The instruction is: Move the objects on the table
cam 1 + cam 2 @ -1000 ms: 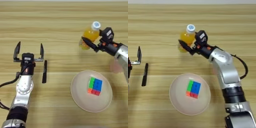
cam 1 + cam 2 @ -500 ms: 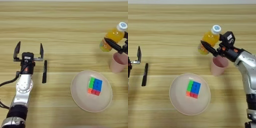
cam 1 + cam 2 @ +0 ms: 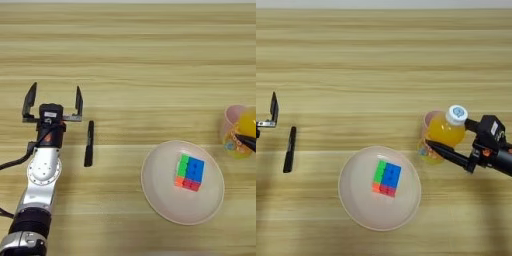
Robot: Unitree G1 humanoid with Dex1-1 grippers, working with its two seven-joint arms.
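I need to use my right gripper to set the orange juice bottle down on the table (image 3: 239, 167) beside the cream plate, just nearer than the pink cup.
The orange juice bottle (image 3: 443, 132) with its white cap is held tilted, low over the table (image 3: 150, 60) at the right, with my right gripper (image 3: 449, 134) shut on it. It overlaps the pink cup (image 3: 426, 124); I cannot tell whether it touches the cup. In the left eye view only the edge of the bottle (image 3: 247, 127) shows. The black marker pen (image 3: 89, 143) lies flat on the left. Just left of the pen and slightly beyond it, my left gripper (image 3: 53, 100) rests open with nothing between its fingers.
A cream plate (image 3: 356, 200) sits near the front middle with a multicoloured puzzle cube (image 3: 386, 178) on it. The plate's right rim lies close to the pink cup (image 3: 229, 122) and the bottle.
My right gripper has carried the bottle right and toward the near edge, down to the pink cup. The left arm has shifted slightly left; the pen, plate and cube have not moved.
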